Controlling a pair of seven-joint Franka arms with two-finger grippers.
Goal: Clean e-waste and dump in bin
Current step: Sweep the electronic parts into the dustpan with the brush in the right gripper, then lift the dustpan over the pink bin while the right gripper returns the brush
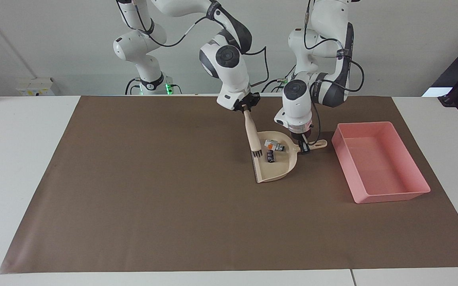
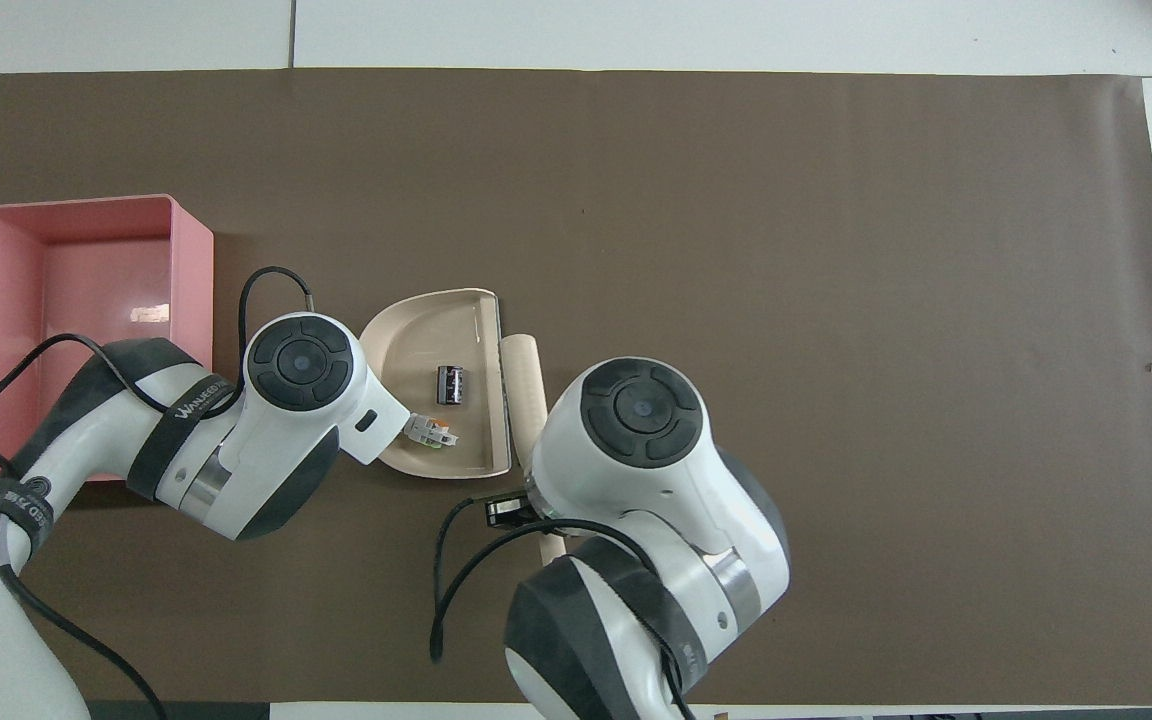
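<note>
Next, my right gripper sets the brush down on the bare brown mat point(image 2: 998, 406) toward the mat's edge farthest from the pink bin.
The e-waste lies in the beige dustpan point(image 1: 282, 169): a white and orange scrap point(image 1: 273, 145) and a black chip-like piece point(image 1: 270, 155). In the overhead view the black piece point(image 2: 450, 385) and a white scrap with green and orange point(image 2: 432, 432) lie in the dustpan point(image 2: 416, 340). My left gripper point(image 1: 303, 143) is shut on the dustpan's handle point(image 1: 317, 144). My right gripper point(image 1: 246, 108) is shut on a brush point(image 1: 251, 133), held raised with its bristles point(image 1: 257, 153) at the dustpan's open edge. The pink bin point(image 1: 392, 196) stands beside the dustpan, toward the left arm's end.
A brown mat point(image 1: 153, 206) covers most of the white table point(image 1: 18, 159). In the overhead view the bin point(image 2: 192, 270) is partly covered by the left arm, and both arms' wrists hide their grippers.
</note>
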